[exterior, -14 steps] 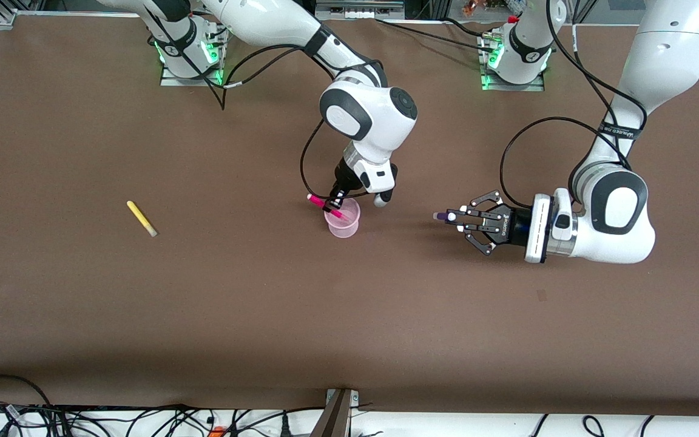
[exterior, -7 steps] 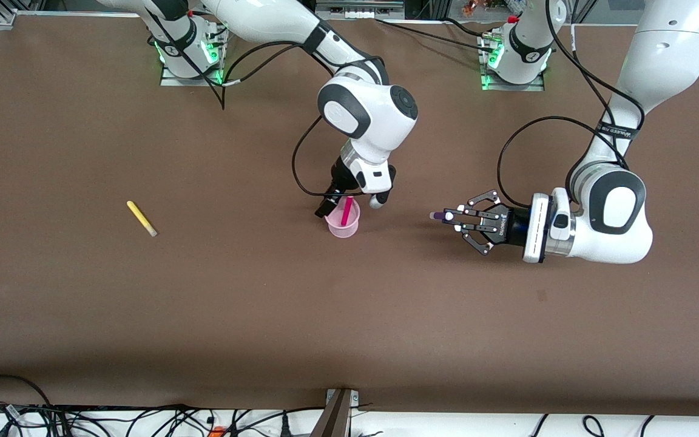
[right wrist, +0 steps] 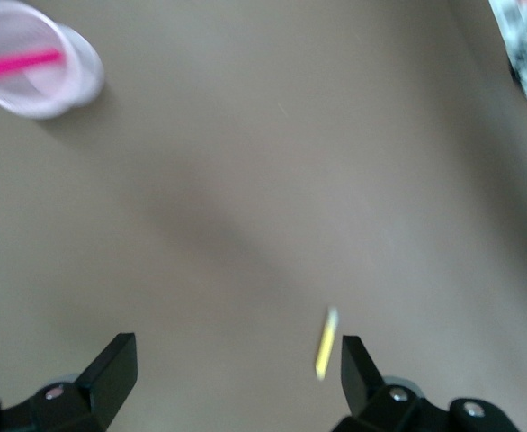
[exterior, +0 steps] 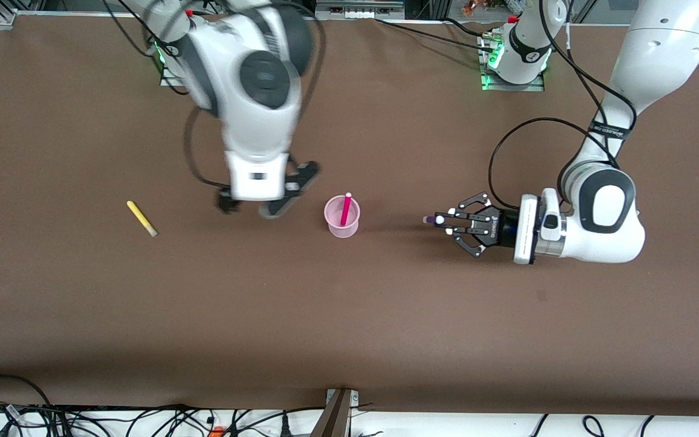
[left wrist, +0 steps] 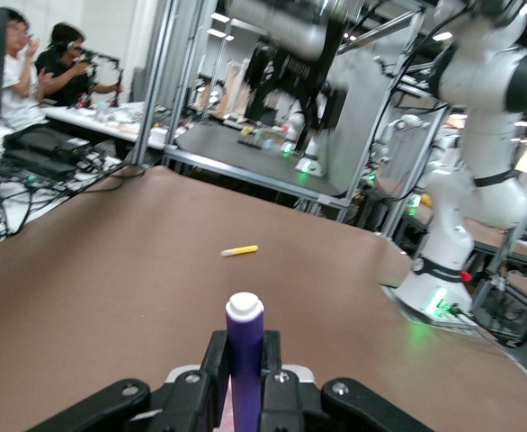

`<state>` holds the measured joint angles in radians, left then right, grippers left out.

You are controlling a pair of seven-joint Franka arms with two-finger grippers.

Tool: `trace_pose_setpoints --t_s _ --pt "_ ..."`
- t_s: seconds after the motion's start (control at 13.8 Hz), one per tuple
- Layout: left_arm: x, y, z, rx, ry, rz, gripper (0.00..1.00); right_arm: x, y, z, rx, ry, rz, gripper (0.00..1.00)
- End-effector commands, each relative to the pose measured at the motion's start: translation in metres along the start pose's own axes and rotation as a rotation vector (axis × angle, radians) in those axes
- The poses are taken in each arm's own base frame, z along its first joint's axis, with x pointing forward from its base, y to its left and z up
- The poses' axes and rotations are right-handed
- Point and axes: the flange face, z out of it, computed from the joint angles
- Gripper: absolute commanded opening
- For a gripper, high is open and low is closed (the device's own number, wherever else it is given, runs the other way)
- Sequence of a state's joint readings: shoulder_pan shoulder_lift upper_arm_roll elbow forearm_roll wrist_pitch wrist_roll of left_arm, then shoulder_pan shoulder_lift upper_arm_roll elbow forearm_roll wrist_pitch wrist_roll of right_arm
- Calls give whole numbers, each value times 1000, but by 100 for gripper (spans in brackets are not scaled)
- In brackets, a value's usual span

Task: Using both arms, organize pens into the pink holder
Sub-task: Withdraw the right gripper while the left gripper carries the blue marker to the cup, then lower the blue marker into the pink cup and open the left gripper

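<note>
My left gripper should release the dark purple pen inside the pink holder [exterior: 338, 216] beside the magenta pen.
The pink holder [exterior: 343, 228] stands mid-table with the magenta pen [exterior: 346, 209] upright in it. My right gripper [exterior: 264, 195] is open and empty, up over the table between the holder and the yellow pen [exterior: 142, 218]. The right wrist view shows the gripper [right wrist: 236, 360] open, the yellow pen [right wrist: 326, 346] by one finger, and the holder [right wrist: 85, 85] with the magenta pen [right wrist: 16, 65]. My left gripper [exterior: 442, 220] is shut on the dark purple pen [exterior: 430, 219], held level and pointing at the holder. The left wrist view shows the gripper [left wrist: 243, 360] clamping the pen [left wrist: 245, 337]. The light green pen is out of view.
The brown table top [exterior: 349, 315] is bare apart from these things. The arm bases [exterior: 510, 60] stand along the edge farthest from the front camera. The yellow pen [left wrist: 239, 251] lies toward the right arm's end of the table.
My right gripper let go of the magenta pen into the holder, opened, and swung away toward the yellow pen. My left gripper edged a little toward the holder with the purple pen.
</note>
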<state>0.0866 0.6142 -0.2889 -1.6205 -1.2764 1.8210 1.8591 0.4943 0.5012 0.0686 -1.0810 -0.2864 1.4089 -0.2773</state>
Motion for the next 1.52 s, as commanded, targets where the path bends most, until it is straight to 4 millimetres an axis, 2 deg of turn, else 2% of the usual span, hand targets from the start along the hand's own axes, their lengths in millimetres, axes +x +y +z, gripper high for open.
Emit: trace_pose_setpoints --t_s 0.0,0.15,0.29,0.36,0.58,0.65,0.8,0.94,1.02,1.45 --pt "16 -5 56 100 -7 -43 0 -53 63 -5 79 -22 121 100" --pt "23 0 106 205 -44 -105 0 -89 120 5 159 -4 233 100" --pt "39 11 150 290 -87 -179 0 -124 169 27 204 -44 362 99" --pt "40 18 170 310 -98 -218 0 -141 191 40 241 -58 444 99" --pt "36 35 207 372 -133 -259 0 -171 233 72 315 -36 599 99" --pt "33 37 210 388 -143 -261 0 -175 238 83 314 -46 617 98" --pt "12 43 223 417 -183 -277 0 -186 235 96 324 -58 668 93" --pt "4 46 229 439 -199 -280 0 -203 224 111 316 -5 719 93" --pt "2 49 229 438 -202 -295 0 -209 219 118 312 21 736 98" --pt "-22 66 242 419 -248 -340 0 -208 214 121 321 16 784 99"
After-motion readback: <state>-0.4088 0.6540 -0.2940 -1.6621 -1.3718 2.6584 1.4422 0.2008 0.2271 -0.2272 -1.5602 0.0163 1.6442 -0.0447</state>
